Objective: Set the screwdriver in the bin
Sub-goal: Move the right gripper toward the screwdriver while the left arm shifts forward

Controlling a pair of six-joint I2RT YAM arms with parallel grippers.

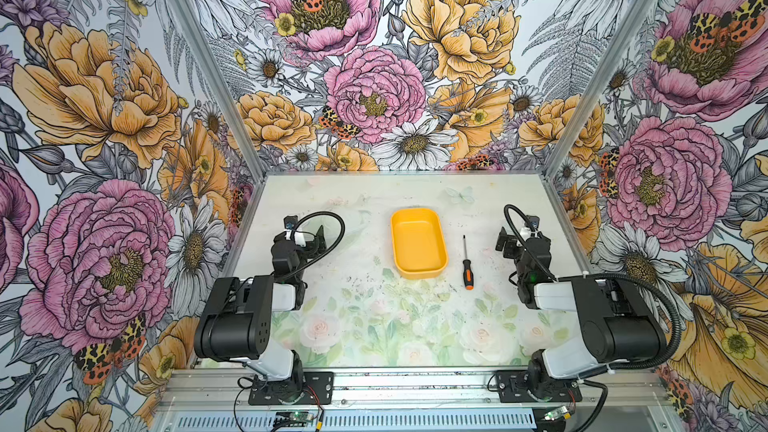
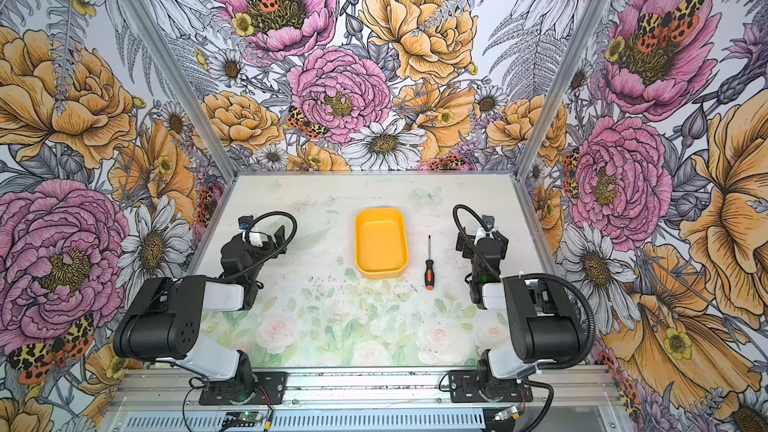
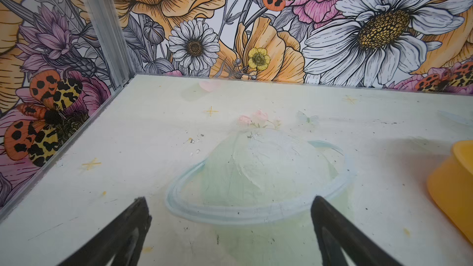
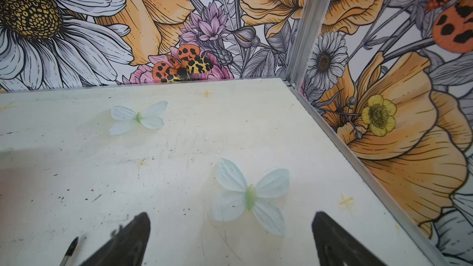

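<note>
The robot's right gripper will move next to the middle of the screwdriver's handle (image 1: pixel 468 274), beside the bin, and close there.
The bin (image 1: pixel 419 273), a shallow yellow-orange tray, sits empty at the table's middle in both top views (image 2: pixel 381 272); its corner shows in the left wrist view (image 3: pixel 450 188). The screwdriver (image 1: pixel 468 270) lies on the table just right of the bin, orange-and-black handle toward the front, thin shaft pointing back (image 2: pixel 429 270). Only its dark tip (image 4: pixel 69 250) shows in the right wrist view. My right gripper (image 1: pixel 513 238) (image 4: pixel 230 222) stands open to the right of the screwdriver, apart from it. My left gripper (image 1: pixel 307 232) (image 3: pixel 230 205) is open and empty, left of the bin.
Flower-printed walls with aluminium posts (image 1: pixel 565 135) close the table on three sides. The table top (image 1: pixel 374 317) carries printed roses and pale butterflies (image 4: pixel 250 195). Both arm bases (image 1: pixel 291 384) sit on the front rail.
</note>
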